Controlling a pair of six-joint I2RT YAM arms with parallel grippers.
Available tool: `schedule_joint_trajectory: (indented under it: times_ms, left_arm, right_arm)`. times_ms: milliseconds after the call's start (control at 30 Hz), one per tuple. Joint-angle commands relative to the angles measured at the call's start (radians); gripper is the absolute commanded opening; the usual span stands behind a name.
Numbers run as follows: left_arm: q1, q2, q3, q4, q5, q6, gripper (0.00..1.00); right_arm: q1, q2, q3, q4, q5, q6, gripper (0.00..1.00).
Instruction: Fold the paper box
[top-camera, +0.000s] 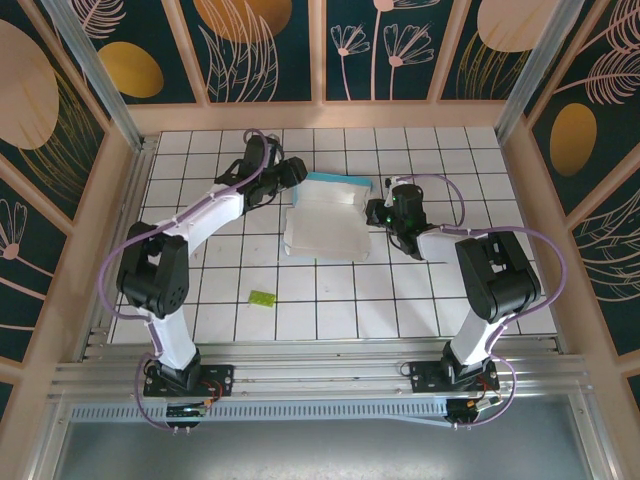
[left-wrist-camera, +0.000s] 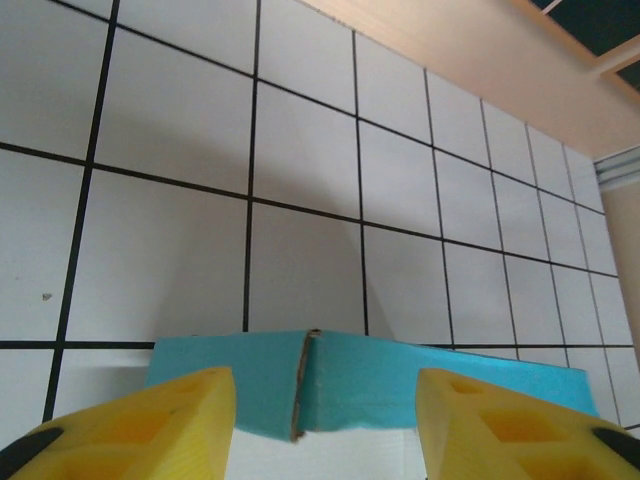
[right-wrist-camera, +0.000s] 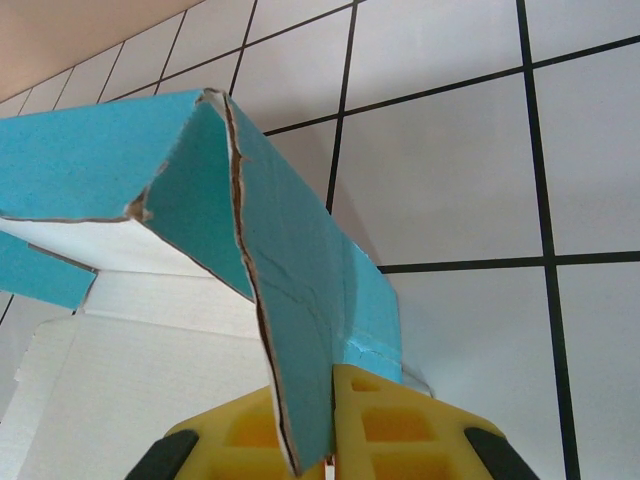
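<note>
My right gripper is pinching the loose end of the side flap, away from the box's far corner. I will open, back off and take the flap nearer that corner (right-wrist-camera: 262, 172).
The paper box (top-camera: 325, 225) lies on the tiled table, white inside facing up, with a turquoise flap raised along its far edge. My left gripper (top-camera: 298, 178) hovers at the box's far left corner. In the left wrist view its yellow fingers (left-wrist-camera: 170, 420) stand wide apart, and the turquoise flap (left-wrist-camera: 380, 385) with a brown crease sits beyond them, untouched. My right gripper (top-camera: 372, 212) is at the box's right side. In the right wrist view it (right-wrist-camera: 330, 400) is shut on a turquoise side flap (right-wrist-camera: 300, 260), which stands up and is lifted off the white panel (right-wrist-camera: 150, 380).
A tiny lime-green piece (top-camera: 262, 298) lies on the tiles nearer the arm bases, left of centre. Wooden walls (top-camera: 320, 115) ring the table at the back and sides. Purple cables loop off both arms.
</note>
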Motion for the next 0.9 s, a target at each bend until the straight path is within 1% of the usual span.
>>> schedule_joint_trajectory:
  times_ms: [0, 167, 367, 500, 600, 733, 867]
  left_arm:
    - [0.007, 0.031, 0.032, 0.002, 0.029, 0.01, 0.5]
    - [0.009, 0.064, 0.029, 0.033, 0.095, 0.002, 0.42]
    - [0.009, 0.078, 0.019, 0.053, 0.135, -0.024, 0.34]
    - [0.009, 0.073, 0.001, 0.073, 0.165, -0.043, 0.33]
    - [0.009, 0.06, -0.026, 0.105, 0.192, -0.066, 0.33]
    - [0.009, 0.053, -0.044, 0.117, 0.202, -0.076, 0.34]
    - [0.008, 0.048, -0.048, 0.112, 0.199, -0.07, 0.34]
  right_arm:
    - [0.02, 0.025, 0.0, -0.081, -0.001, -0.01, 0.1]
    - [0.022, 0.03, 0.007, -0.087, -0.003, -0.013, 0.1]
    - [0.032, 0.034, 0.021, -0.099, 0.004, -0.009, 0.1]
    - [0.039, 0.043, 0.044, -0.11, 0.002, 0.021, 0.11]
    - [0.044, 0.057, 0.063, -0.085, -0.025, 0.082, 0.13]
    - [0.045, 0.099, 0.07, -0.023, -0.063, 0.171, 0.17]
    - [0.043, 0.116, 0.078, -0.023, -0.052, 0.169, 0.28]
